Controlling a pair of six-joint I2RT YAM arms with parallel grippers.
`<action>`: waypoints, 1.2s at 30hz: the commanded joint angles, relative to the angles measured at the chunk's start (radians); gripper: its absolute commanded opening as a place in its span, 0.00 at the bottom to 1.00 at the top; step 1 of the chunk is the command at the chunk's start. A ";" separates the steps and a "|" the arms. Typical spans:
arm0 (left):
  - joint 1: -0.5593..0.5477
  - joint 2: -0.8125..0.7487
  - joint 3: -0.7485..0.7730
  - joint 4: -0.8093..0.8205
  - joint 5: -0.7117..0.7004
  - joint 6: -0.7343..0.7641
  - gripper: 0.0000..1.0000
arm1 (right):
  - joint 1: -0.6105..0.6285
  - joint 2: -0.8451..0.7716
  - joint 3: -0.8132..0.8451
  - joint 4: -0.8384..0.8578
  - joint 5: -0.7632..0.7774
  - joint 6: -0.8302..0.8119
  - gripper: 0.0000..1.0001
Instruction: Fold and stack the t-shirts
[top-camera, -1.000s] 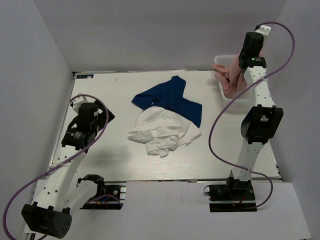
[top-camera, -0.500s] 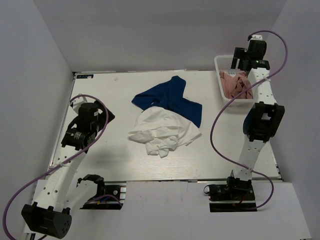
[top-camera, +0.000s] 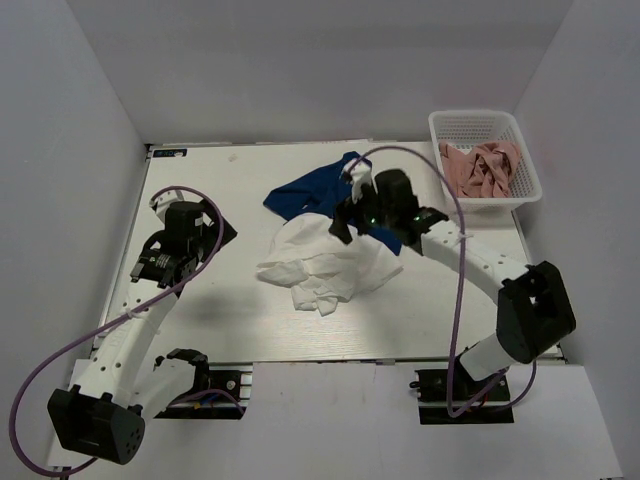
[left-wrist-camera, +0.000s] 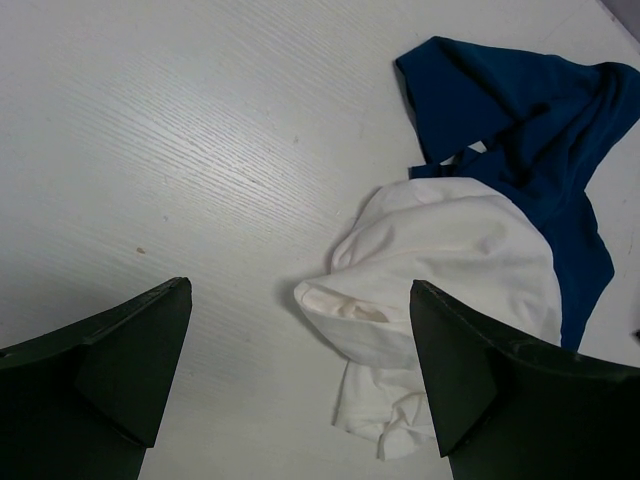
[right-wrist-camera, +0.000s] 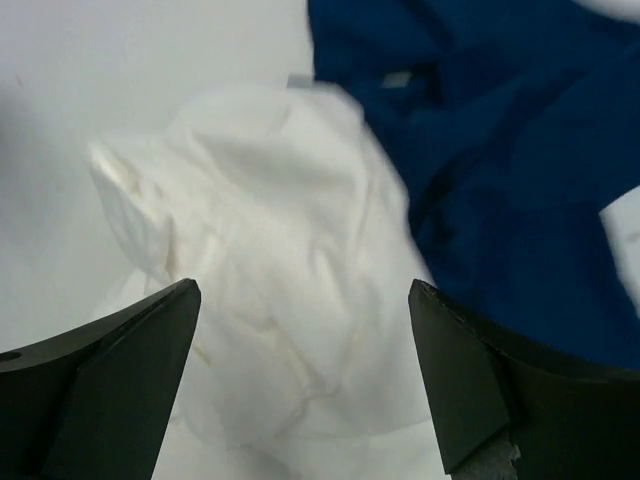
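Observation:
The white t-shirt has its side against the navy blue t-shirt. Just in from that side, my right gripper next closes on the middle of the white t-shirt (top-camera: 337, 250) (right-wrist-camera: 318, 305).
A crumpled white t-shirt (top-camera: 330, 265) lies mid-table, overlapping the near edge of a navy blue t-shirt (top-camera: 310, 195) behind it. The pink t-shirt (top-camera: 485, 170) is bunched inside the white mesh basket (top-camera: 475, 117) at the back right. My right gripper (top-camera: 343, 222) hangs open over the seam between white and navy, with the white t-shirt (right-wrist-camera: 280, 220) between its fingers (right-wrist-camera: 120, 360) and the navy t-shirt (right-wrist-camera: 500, 150) to the right. My left gripper (top-camera: 213, 235) is open over bare table left of the pile, facing the white t-shirt (left-wrist-camera: 450, 260) and the navy t-shirt (left-wrist-camera: 520, 110).
The table (top-camera: 200, 300) is a pale wood-grain board with grey walls on the left, back and right. The basket sits at its back right corner. Purple cables loop from both arms.
My right arm swung from the basket at the back right to above the shirts in the middle. Its gripper opened, and the pink t-shirt now lies in the basket. The left arm barely moved.

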 joint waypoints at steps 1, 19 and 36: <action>-0.004 -0.009 0.006 0.005 0.023 0.005 1.00 | 0.046 0.042 -0.102 0.108 0.100 0.029 0.90; -0.004 -0.009 0.014 -0.025 0.003 0.005 1.00 | 0.221 -0.094 -0.103 0.260 0.544 0.048 0.00; 0.005 0.135 0.064 -0.045 -0.058 0.015 1.00 | -0.381 0.140 0.808 0.134 0.841 -0.073 0.00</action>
